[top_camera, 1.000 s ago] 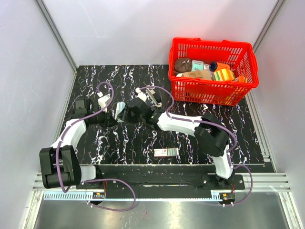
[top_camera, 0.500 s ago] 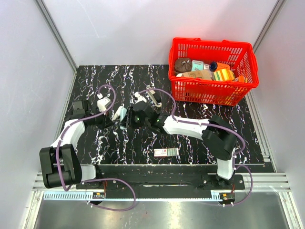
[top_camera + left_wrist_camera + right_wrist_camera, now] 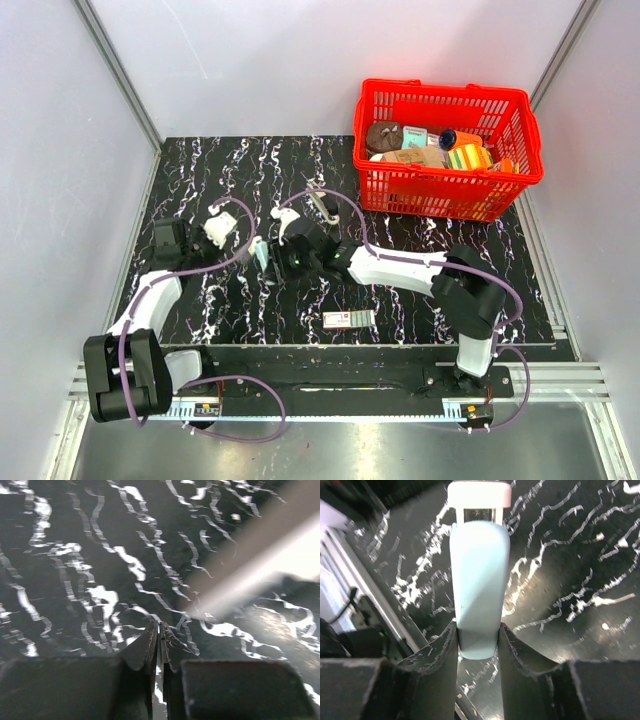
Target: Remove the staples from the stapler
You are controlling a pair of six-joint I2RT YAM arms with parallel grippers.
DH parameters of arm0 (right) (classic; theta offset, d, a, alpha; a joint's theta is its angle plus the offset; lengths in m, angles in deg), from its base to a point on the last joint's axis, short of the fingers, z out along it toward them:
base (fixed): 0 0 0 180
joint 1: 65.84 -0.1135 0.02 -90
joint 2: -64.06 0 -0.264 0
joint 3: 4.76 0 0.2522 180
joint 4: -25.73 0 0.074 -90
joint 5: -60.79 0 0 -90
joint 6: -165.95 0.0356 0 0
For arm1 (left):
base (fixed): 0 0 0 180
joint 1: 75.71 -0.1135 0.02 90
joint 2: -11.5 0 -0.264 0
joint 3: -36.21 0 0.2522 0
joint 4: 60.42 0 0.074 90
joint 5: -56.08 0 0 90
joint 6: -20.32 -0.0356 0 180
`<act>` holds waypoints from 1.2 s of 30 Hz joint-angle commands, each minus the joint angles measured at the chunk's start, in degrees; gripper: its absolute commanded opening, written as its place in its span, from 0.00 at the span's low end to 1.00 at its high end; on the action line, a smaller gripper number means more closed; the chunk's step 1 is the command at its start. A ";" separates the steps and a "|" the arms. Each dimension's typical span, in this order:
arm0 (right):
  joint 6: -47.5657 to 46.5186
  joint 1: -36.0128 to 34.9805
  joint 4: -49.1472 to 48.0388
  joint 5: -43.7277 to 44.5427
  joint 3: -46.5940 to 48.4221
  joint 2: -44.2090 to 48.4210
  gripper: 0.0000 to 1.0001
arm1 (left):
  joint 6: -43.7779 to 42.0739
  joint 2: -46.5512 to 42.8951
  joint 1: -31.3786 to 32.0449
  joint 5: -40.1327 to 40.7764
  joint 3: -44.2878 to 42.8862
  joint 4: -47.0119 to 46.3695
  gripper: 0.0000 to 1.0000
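Observation:
My left gripper's fingers are closed short of the stapler's white end, so they should open and pinch that end's edge [image 3: 204, 602] while my right gripper holds the stapler steady.
A slim, black and silvery tool lies on the black marbled table just behind the right arm, with no gripper on it. My right gripper [image 3: 268, 254] is shut on a pale blue-white short stapler [image 3: 478, 582], held by its near end and pointing away from the fingers above the table. The stapler also shows in the top view [image 3: 260, 251]. My left gripper [image 3: 159, 626] is shut and empty, low over the bare table. In the top view my left gripper [image 3: 200, 243] sits left of the right gripper, apart from it. The black and silvery tool is out of both wrist views.
A red basket [image 3: 447, 190] full of assorted items stands at the back right. A small flat box with a red-white label [image 3: 349, 319] lies near the front edge. Purple cables loop over both arms. A blurred pale band [image 3: 260, 570] crosses the left wrist view.
My left arm has moved a little nearer, still left of the right gripper. My right gripper has moved right and nearer with the pale blue stapler. The black and silvery tool has not moved.

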 commanded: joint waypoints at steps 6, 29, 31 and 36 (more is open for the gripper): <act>-11.08 -0.63 7.72 1.93 -2.70 3.47 0.00 | -2.57 -7.63 3.50 10.90 1.79 -13.96 0.00; 12.47 -0.28 -9.59 9.85 6.45 1.97 0.00 | 12.02 -2.72 4.12 -23.74 -5.16 12.96 0.66; 13.79 -0.28 -9.94 8.61 6.36 1.71 0.00 | 12.02 -1.57 4.03 -23.47 -5.60 12.43 0.66; 15.20 -0.19 -11.00 7.38 4.52 2.14 0.00 | 11.75 -1.31 3.69 -21.63 -5.25 9.01 0.59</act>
